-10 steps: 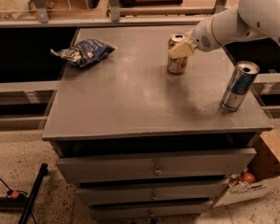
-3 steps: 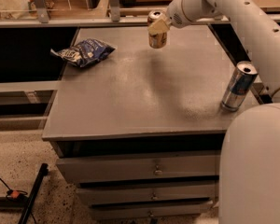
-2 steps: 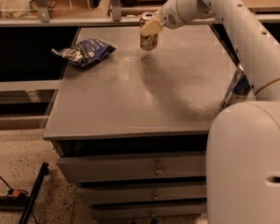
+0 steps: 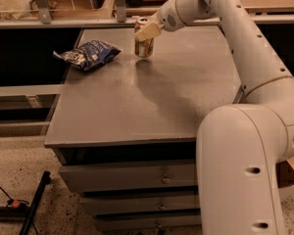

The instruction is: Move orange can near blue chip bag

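The robot's gripper will release the orange can upright on the grey cabinet top (image 4: 136, 64), beside the inner end of the blue chip bag. The orange can is now at the top's far middle.
The orange can (image 4: 144, 45) is upright at the far middle of the grey cabinet top (image 4: 152, 97), its base at or just above the surface. My gripper (image 4: 146, 30) is shut on the orange can near its top, reaching in from the right. The blue chip bag (image 4: 88, 54) lies flat at the far left of the top, a short gap to the left of the can.
My white arm (image 4: 245, 131) fills the right side of the view and hides the right edge of the cabinet top. Drawers (image 4: 132, 180) front the cabinet. A black stand leg (image 4: 32, 204) lies on the floor at lower left. Shelving runs behind the cabinet.
My gripper has carried the orange can from the right part of the top leftward and slightly higher, to a spot close to the blue chip bag. The arm now hides the blue-and-silver can.
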Controlling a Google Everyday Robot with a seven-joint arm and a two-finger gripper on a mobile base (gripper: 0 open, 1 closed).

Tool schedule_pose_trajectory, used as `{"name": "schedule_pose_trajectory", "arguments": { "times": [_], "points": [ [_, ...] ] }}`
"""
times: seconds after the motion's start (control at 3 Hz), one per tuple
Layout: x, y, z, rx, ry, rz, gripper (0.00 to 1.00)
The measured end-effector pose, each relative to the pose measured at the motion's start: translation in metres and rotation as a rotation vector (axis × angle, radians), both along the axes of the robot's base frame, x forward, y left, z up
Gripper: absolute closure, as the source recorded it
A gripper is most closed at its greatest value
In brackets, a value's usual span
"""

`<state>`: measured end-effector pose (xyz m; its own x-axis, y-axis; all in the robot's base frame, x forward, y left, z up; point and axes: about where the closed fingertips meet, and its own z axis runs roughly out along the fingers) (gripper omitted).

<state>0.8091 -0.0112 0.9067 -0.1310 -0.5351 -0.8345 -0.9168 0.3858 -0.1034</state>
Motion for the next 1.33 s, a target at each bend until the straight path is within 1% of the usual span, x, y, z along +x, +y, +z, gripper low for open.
{"name": "schedule_pose_trajectory", "arguments": {
  "times": [0.33,0.67,1.0,1.33],
  "points": [
    [-0.003,0.007,0.002,-0.011,0.007,0.028,1.0],
    [-0.005,0.01,0.008,-0.045,0.002,0.036,1.0],
    [-0.009,0.02,0.009,-0.051,0.015,0.048,1.0],
    [-0.013,0.028,0.003,-0.08,0.034,0.044,1.0]
  ]
}}
